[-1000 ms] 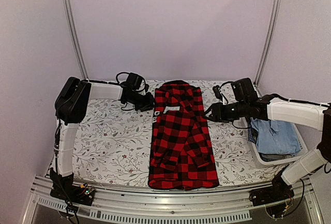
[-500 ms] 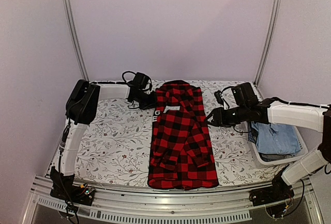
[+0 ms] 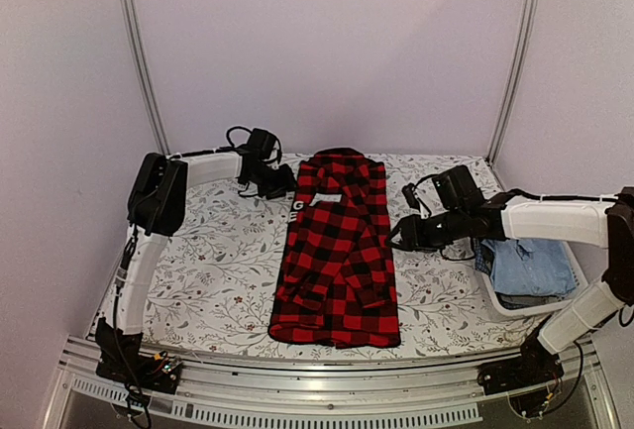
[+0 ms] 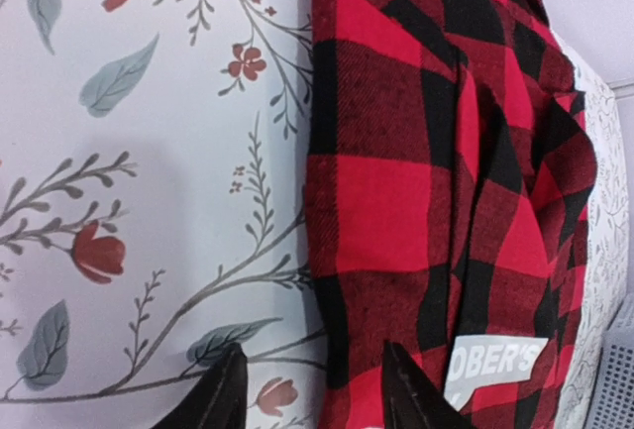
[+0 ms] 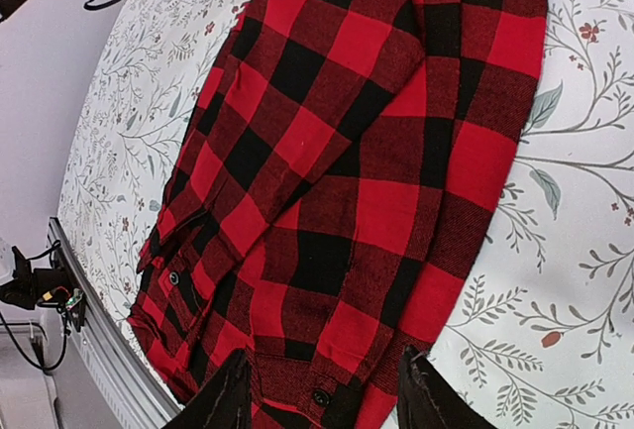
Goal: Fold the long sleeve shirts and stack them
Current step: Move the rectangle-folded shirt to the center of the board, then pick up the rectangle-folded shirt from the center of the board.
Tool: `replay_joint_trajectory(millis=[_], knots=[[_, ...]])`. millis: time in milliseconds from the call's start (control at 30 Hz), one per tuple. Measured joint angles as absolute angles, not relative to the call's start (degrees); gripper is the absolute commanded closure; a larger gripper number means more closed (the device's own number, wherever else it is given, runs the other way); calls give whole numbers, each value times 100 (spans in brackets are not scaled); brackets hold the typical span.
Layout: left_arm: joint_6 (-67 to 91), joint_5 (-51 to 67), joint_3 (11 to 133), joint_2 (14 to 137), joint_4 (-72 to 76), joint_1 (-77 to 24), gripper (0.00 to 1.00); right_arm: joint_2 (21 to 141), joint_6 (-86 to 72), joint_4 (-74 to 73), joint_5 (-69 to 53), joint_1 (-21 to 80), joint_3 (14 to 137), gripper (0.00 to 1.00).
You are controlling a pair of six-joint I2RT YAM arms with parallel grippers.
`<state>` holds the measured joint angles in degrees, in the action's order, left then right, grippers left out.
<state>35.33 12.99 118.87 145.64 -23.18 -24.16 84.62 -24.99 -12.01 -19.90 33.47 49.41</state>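
Note:
The red-and-black shirt's lower part folds up next, so my right gripper will close on the red-and-black shirt's basket-side edge (image 3: 393,300), beside the folded sleeve's cuff.
One long sleeve shirt (image 3: 337,251), red-and-black check, lies folded lengthwise in the middle of the table, collar at the far end. White letters (image 3: 300,206) show at its left edge. My left gripper (image 3: 281,183) is at the shirt's upper left corner. In the left wrist view it (image 4: 315,397) stands open astride the shirt's edge (image 4: 396,171), beside a white label (image 4: 490,365). My right gripper (image 3: 396,236) is at the shirt's right edge. In the right wrist view it (image 5: 327,399) is open over the checked cloth (image 5: 337,152), gripping nothing.
A white basket (image 3: 495,302) at the right holds blue denim clothes (image 3: 530,263). A flowered cloth (image 3: 218,270) covers the table. Metal rails run along the near edge (image 3: 317,389).
The left gripper shut at the shirt's collar edge and has opened again. The shirt has slid a little left and away. The right gripper moved down and left to the shirt's right edge.

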Motion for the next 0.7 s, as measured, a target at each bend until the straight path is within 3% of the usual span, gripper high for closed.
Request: replay_joint_trajectory(millis=[200, 467, 700], knots=[[3398, 1223, 10289, 13393, -2342, -2414, 53, 8379, -2670, -1223, -1927, 3605, 4720, 52], [3422, 1474, 7708, 11059, -1911, -2528, 69, 8215, -2995, -1251, -1852, 4086, 4431, 53], [3570, 2034, 5996, 10134, -1441, -2912, 82, 8215, -3277, -1247, -1852, 4261, 4112, 60]])
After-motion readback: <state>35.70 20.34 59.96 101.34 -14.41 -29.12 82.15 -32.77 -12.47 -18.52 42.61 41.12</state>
